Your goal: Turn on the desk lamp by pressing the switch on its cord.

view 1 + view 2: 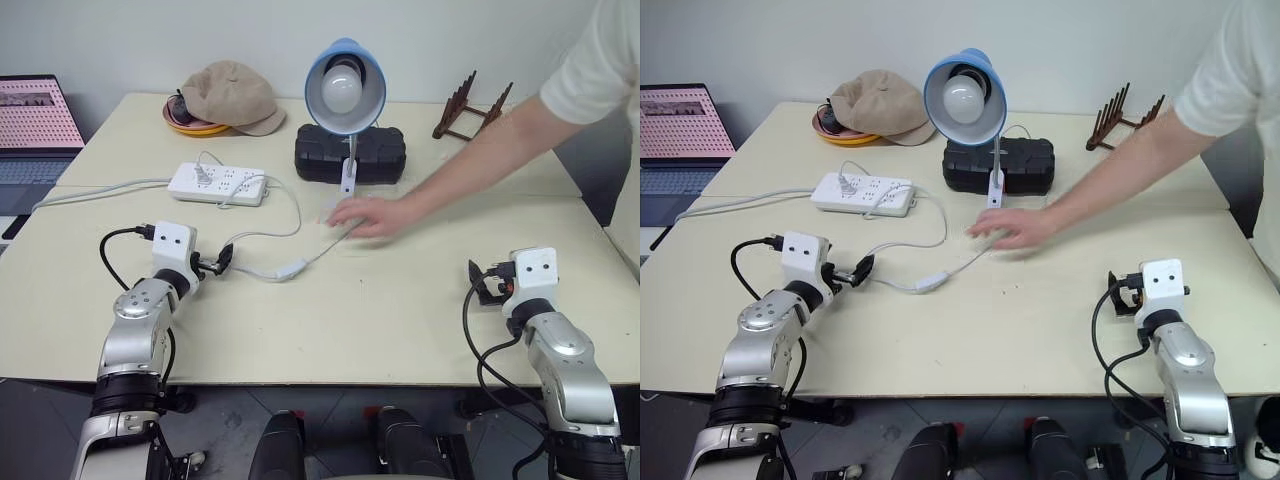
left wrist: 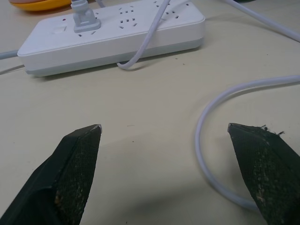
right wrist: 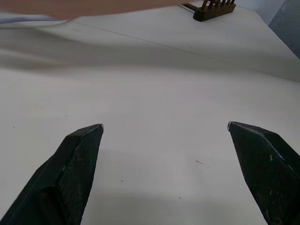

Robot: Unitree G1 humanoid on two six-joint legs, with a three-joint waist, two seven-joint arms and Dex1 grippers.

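My left gripper will close on the end of the white inline switch point(image 1: 282, 274) where the cord from the power strip goes in.
The desk lamp point(image 1: 345, 85), with a light-blue shade and a round white bulb, stands at the back middle of the table, and the bulb looks unlit. Its thin white cord point(image 1: 325, 250) runs from the base under a person's hand point(image 1: 365, 215) to the small white inline switch point(image 1: 291, 268), then loops on to the power strip point(image 1: 217, 184). My left gripper point(image 1: 215, 262) is open just left of the switch, apart from it. In the left wrist view a loop of cord point(image 2: 201, 140) lies between the open fingers point(image 2: 79, 159). My right gripper point(image 3: 164, 125) is open over bare table at the front right.
A person's arm point(image 1: 480, 160) reaches in from the right across the table's middle. A black case point(image 1: 350, 152) sits behind the lamp base. A cap point(image 1: 230, 95) lies on a yellow dish at the back left, a wooden rack point(image 1: 470, 105) stands at the back right, and a laptop point(image 1: 35, 120) sits far left.
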